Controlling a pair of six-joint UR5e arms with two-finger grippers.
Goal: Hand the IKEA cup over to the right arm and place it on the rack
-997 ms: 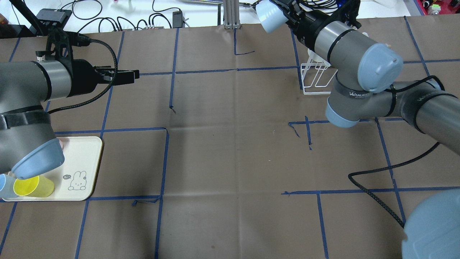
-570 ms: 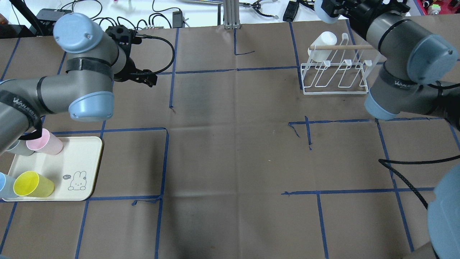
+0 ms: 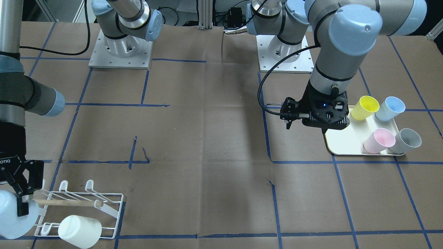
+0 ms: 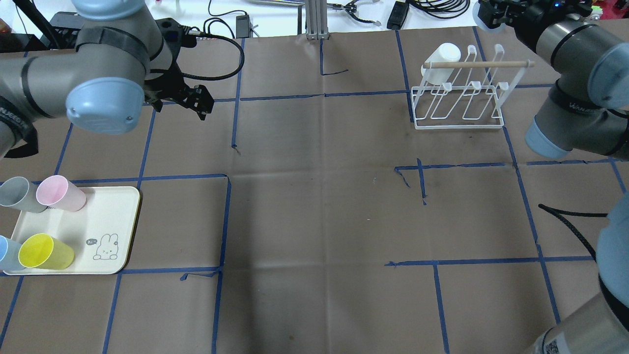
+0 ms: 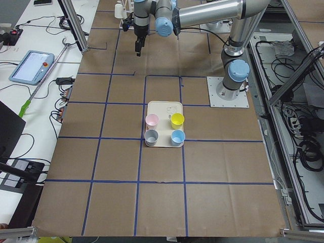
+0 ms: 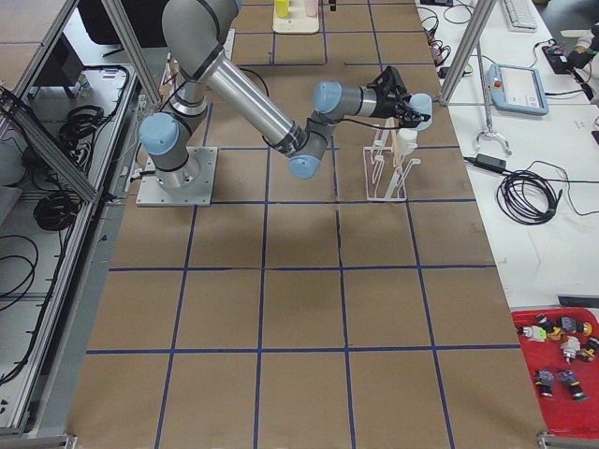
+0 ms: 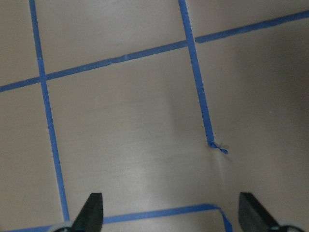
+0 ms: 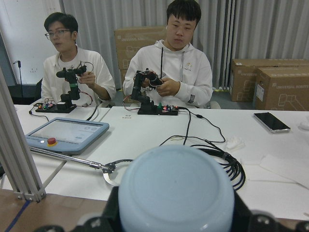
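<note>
The robot's right gripper should hang the pale blue cup on the rack's end [image 3: 27, 228], past the empty peg next to the white cup. The blue cup is now just beyond the rack.
A pale blue IKEA cup [image 3: 10, 216] is held by my right gripper [image 3: 20, 204], which is shut on it just beyond the end of the white wire rack [image 3: 116, 207]. From overhead the cup [image 4: 477, 15] and the right gripper [image 4: 491, 12] sit at the table's far edge, past the rack [image 4: 459, 120]. The cup's base [image 8: 176, 193] shows at the bottom middle of the right wrist view. A white cup [image 4: 442, 59] hangs on the rack under the wooden dowel [image 4: 481, 64]. My left gripper [image 4: 200, 102] hovers open over bare paper, its fingertips [image 7: 92, 212] wide apart.
A cream tray [image 4: 105, 216] with several coloured cups stands at the near left: pink [image 4: 61, 192], grey [image 4: 17, 194], yellow [image 4: 45, 251], blue [image 4: 7, 253]. Cables and a metal post [image 4: 314, 19] lie beyond the far edge. Two people sit behind a white desk [image 8: 145, 135].
The right arm swung the blue cup from the rack's far left to behind its right part. The left arm turned and drew back, uncovering the tray's cups.
</note>
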